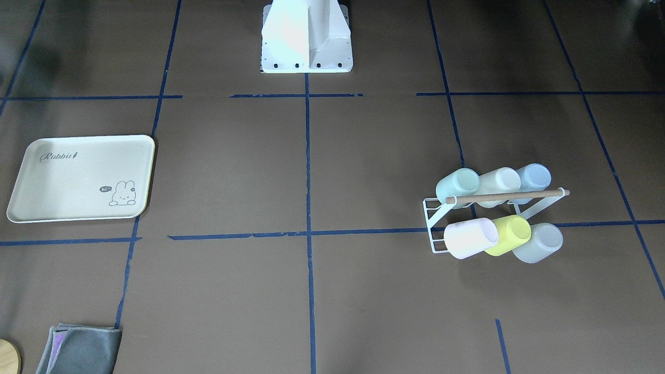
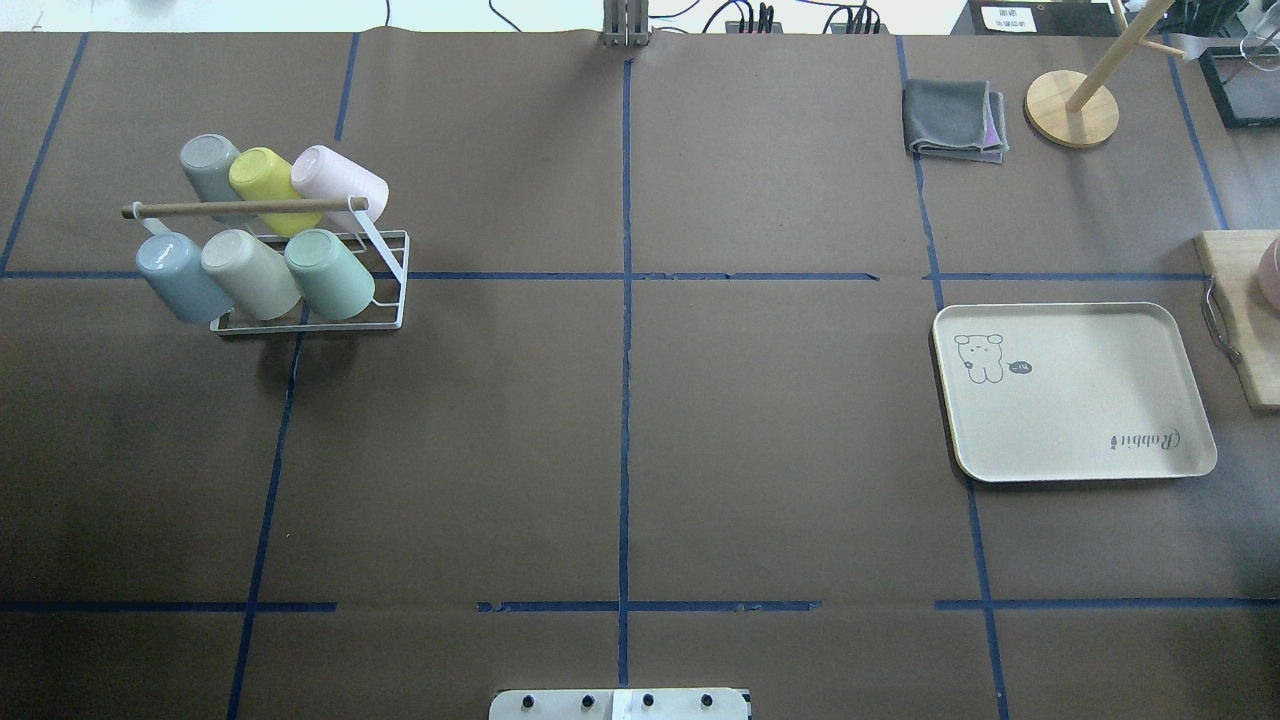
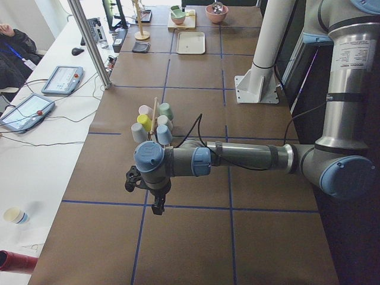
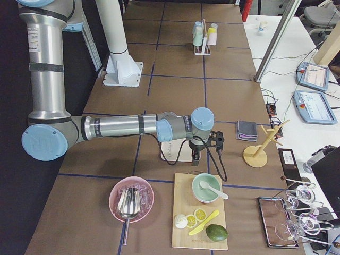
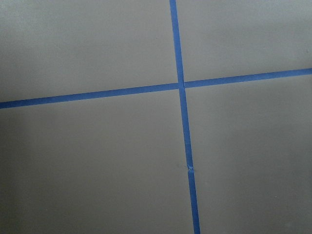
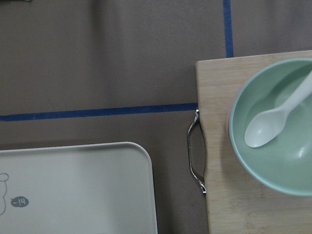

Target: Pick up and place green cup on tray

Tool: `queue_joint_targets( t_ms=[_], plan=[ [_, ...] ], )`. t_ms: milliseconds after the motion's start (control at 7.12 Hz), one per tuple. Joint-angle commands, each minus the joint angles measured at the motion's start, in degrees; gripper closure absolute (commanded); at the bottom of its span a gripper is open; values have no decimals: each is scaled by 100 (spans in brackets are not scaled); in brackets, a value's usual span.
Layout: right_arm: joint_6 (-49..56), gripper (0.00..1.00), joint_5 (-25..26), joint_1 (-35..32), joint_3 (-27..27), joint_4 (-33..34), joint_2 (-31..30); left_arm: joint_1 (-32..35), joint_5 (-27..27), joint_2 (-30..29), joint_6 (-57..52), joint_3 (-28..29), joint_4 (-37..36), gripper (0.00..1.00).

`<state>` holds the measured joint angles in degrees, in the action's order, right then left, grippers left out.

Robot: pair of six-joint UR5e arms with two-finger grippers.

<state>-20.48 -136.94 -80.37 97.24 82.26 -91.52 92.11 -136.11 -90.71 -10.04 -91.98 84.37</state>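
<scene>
I will next close my right gripper on the cream tray's short edge [image 1: 20, 172] that faces the wooden board, close to the "Rabbit" lettering.
The green cup [image 2: 330, 272] is a pale mint tumbler lying tilted on the near row of a white wire rack [image 2: 398, 300], at the rack's right end; it also shows in the front view [image 1: 458, 183]. The cream tray [image 2: 1080, 420] with "Rabbit" lettering lies flat far to the right, with nothing on it, and shows in the front view [image 1: 67, 182] and the right wrist view [image 6: 73, 185]. My left gripper [image 3: 157, 205] hangs over bare table near the rack. My right gripper [image 4: 195, 159] hangs over the tray's edge. I cannot tell whether either is open.
The rack holds several other cups, among them a bright yellow-green one [image 2: 262, 178] and a pale blue one [image 2: 170, 265]. A wooden board [image 6: 214, 146] with a green bowl [image 6: 278, 126] and a spoon lies beside the tray. A grey cloth [image 2: 950, 120] and a wooden stand [image 2: 1072, 108] are at the back right.
</scene>
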Motion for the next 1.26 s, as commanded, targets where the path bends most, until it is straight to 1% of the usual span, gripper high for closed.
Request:
queue_joint_targets(
  t_ms=[0, 140, 281, 421, 562, 702, 843, 983, 1124],
  plan=[
    [-1110, 0, 166, 458, 85, -1179, -313, 0, -12, 0, 2, -13, 0, 0],
    [-1343, 0, 472, 844, 67, -1743, -618, 0, -12, 0, 10, -4, 0, 0],
    [-1623, 0, 623, 1126, 41, -1879, -639, 0, -3, 0, -7, 13, 9, 0],
    [-1705, 0, 633, 1320, -124, -1907, -639, 0, -3, 18, -16, 14, 9, 0],
    [-1714, 0, 859, 1479, -248, -1985, -630, 0, -3, 9, -7, 14, 9, 0],
    [-1810, 1, 1027, 1602, -528, -2343, -630, 0, -12, 18, -7, 14, 9, 0],
    [-2037, 1, 1028, 1699, -774, -2781, -630, 0, -12, 18, -7, -4, 9, 0],
    [-2431, 1, 1037, 1926, -829, -2977, -586, 0, -12, 18, -16, -4, 9, 0],
    [-2470, 1, 1037, 1981, -847, -2979, -586, 0, -3, 9, -16, -4, 9, 0]
  ],
)
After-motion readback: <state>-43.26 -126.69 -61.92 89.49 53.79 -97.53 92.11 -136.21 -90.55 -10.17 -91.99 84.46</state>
